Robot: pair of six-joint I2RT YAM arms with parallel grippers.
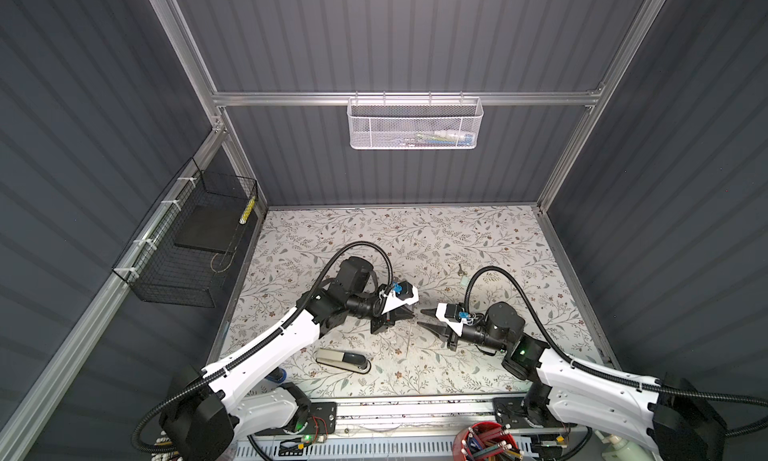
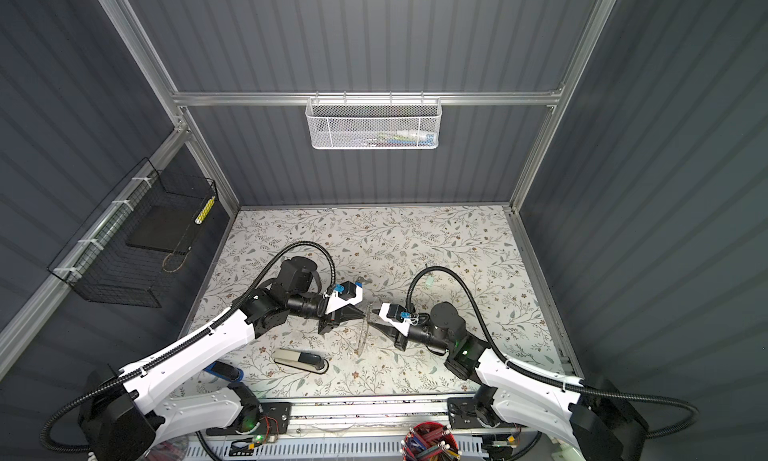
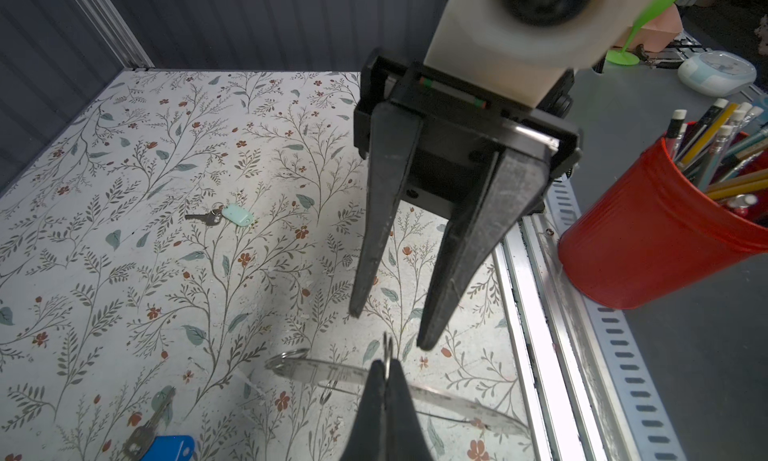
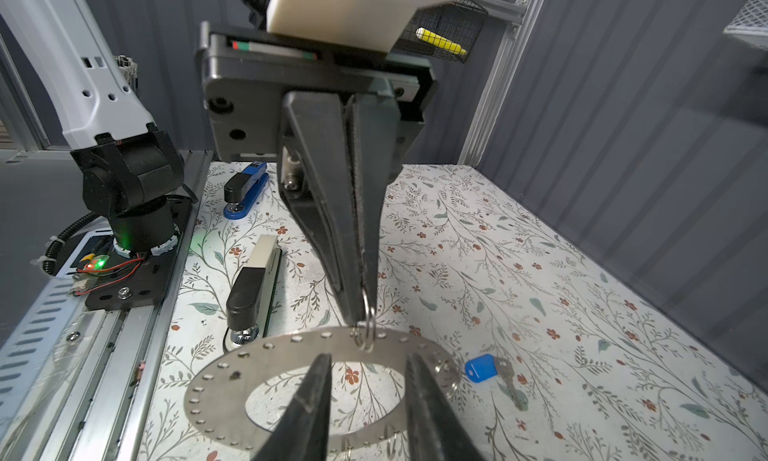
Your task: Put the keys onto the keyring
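The split ring in my left gripper is just past my open right fingertips, so next my right gripper reaches for its loose end (image 4: 366, 346).
The keyring (image 4: 291, 346), a large flat grey ring with tiny holes, hangs above the table; in both top views it shows edge-on (image 2: 363, 334). My left gripper (image 3: 387, 361) is shut on a small split ring (image 4: 365, 313) linked through its band. Close in front of it my right gripper (image 4: 369, 359) stands open, a finger at each side of that link and nothing gripped. The key with the blue tag (image 4: 480, 367) lies on the table just beyond the ring. Further off lies the key with the mint-green tag (image 3: 237, 214), also seen in a top view (image 1: 461, 273).
A grey-and-black stapler (image 1: 343, 360) lies near the front left, with a blue stapler (image 4: 245, 189) to the left of it by the left arm's base. A red pencil cup (image 3: 656, 238) stands beyond the front rail. A black wire basket (image 1: 195, 243) hangs on the left wall.
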